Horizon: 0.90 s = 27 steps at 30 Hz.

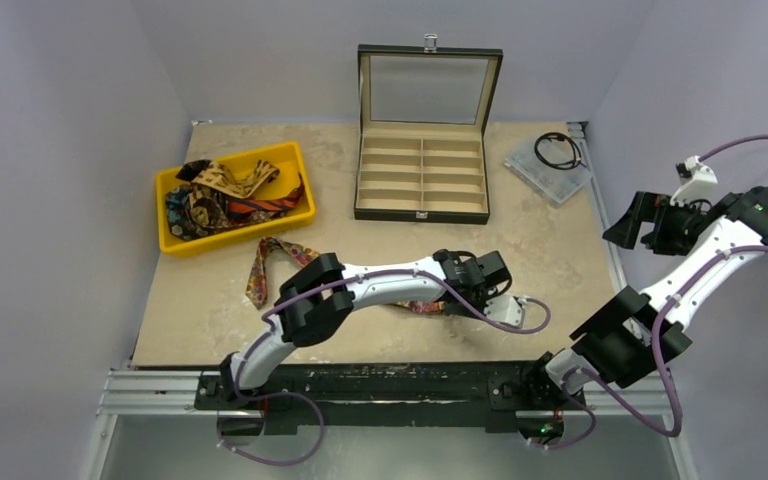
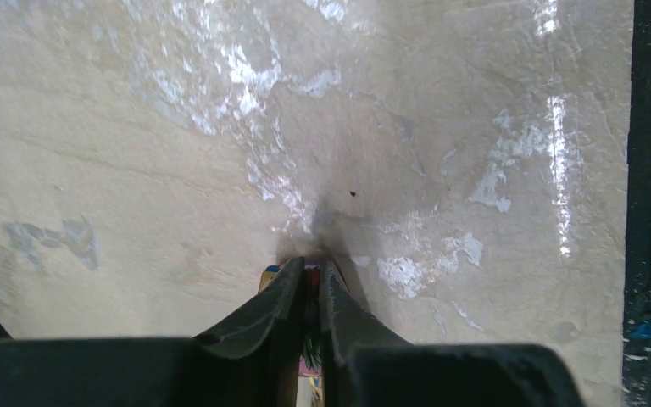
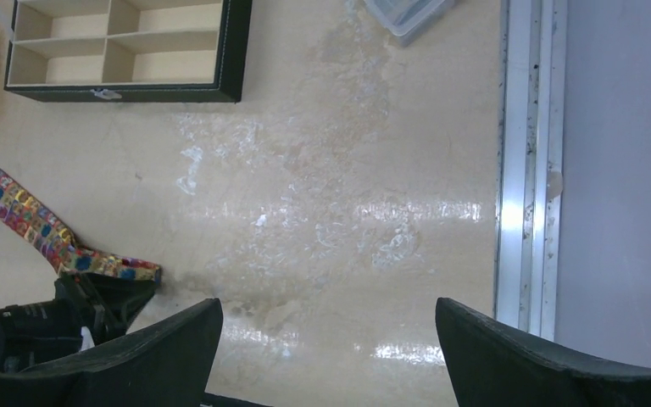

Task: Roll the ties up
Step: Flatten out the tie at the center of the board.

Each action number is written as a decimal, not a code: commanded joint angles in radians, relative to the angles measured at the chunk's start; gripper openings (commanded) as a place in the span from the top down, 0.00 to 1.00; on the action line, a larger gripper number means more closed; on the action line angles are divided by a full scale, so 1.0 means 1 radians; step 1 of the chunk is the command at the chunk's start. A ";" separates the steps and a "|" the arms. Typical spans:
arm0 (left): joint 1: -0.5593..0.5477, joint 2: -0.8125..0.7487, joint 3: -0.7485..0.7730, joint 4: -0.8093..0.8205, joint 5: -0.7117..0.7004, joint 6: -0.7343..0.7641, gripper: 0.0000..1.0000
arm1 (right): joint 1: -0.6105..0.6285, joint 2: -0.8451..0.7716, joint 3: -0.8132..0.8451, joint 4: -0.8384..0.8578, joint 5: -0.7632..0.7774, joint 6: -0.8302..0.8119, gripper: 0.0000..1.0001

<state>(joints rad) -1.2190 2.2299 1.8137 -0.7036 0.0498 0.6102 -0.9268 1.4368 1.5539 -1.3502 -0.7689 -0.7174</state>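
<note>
The robot's right gripper needs to wait until the left gripper has swung the multicoloured tie out to the right, and then close on the tie's right-hand end (image 3: 153, 271).
A multicoloured floral tie (image 1: 260, 272) lies on the table from near the yellow bin and runs under my left arm. It also shows in the right wrist view (image 3: 17, 216). My left gripper (image 1: 488, 292) is low at the table's front middle and shut on one end of this tie. Coloured fabric (image 2: 312, 339) shows between its closed fingers (image 2: 288, 292). Other ties (image 1: 225, 195), striped, tan and dark, are piled in the yellow bin (image 1: 175, 245). My right gripper (image 1: 650, 225) is raised past the table's right edge, open and empty (image 3: 329, 339).
An open black box (image 1: 422, 175) with tan compartments stands at the back middle. A clear plastic case (image 1: 548, 165) with a black coiled cable (image 1: 558, 150) on it is at the back right. A metal rail (image 3: 525, 170) runs along the right edge.
</note>
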 commanded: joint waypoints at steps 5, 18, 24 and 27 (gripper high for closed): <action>0.048 -0.223 0.051 -0.063 0.112 -0.127 1.00 | -0.030 0.039 0.047 -0.017 -0.047 -0.047 0.02; 0.070 -0.261 0.817 0.090 0.125 -0.414 1.00 | -0.028 0.043 -0.060 -0.024 -0.095 -0.115 0.03; 0.242 -0.585 0.579 0.235 -0.046 -0.396 1.00 | 0.059 0.012 -0.094 -0.025 -0.061 -0.157 0.03; 0.408 -0.876 0.143 0.216 0.018 -0.325 1.00 | 0.180 -0.025 -0.140 -0.019 -0.018 -0.196 0.03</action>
<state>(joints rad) -0.9955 1.6382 2.3230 -0.4923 0.0898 0.2619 -0.8742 1.4754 1.4597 -1.3621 -0.8188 -0.8467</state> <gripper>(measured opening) 0.012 0.971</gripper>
